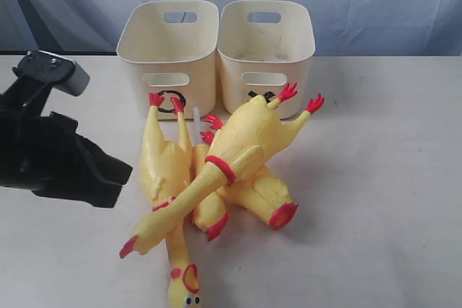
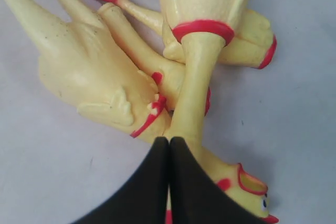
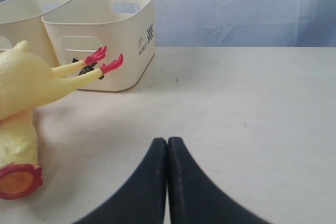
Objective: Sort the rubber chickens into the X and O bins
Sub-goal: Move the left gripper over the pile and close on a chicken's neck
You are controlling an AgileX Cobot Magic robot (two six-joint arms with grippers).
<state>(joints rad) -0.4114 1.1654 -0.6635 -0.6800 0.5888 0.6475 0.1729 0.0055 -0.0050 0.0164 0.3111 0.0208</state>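
Note:
The robot's left gripper needs to close on the middle of the top chicken's neck (image 1: 180, 203) (image 2: 189, 106), between that chicken's red band and its head.
The rubber chickens lie piled in front of the bins. One long chicken (image 1: 249, 138) lies on top, feet toward the X bin (image 1: 266, 48). A second long one (image 1: 162, 160) lies beneath it, feet toward the O bin (image 1: 170, 45). A headless body (image 1: 263, 194) and a shorter piece (image 1: 208, 214) sit underneath. My left gripper (image 1: 119, 173) hovers left of the pile, shut and empty. In the left wrist view the left gripper (image 2: 168, 140) is just above the top chicken's neck (image 2: 194, 93). My right gripper (image 3: 167, 141) is shut and empty over bare table, apart from the chickens (image 3: 23, 82).
Both bins stand side by side at the table's back edge against a blue-grey backdrop; their black marks are partly hidden by chicken feet. A white stick (image 1: 195, 112) pokes up between the bins and the pile. The black left arm (image 1: 50, 153) fills the left side.

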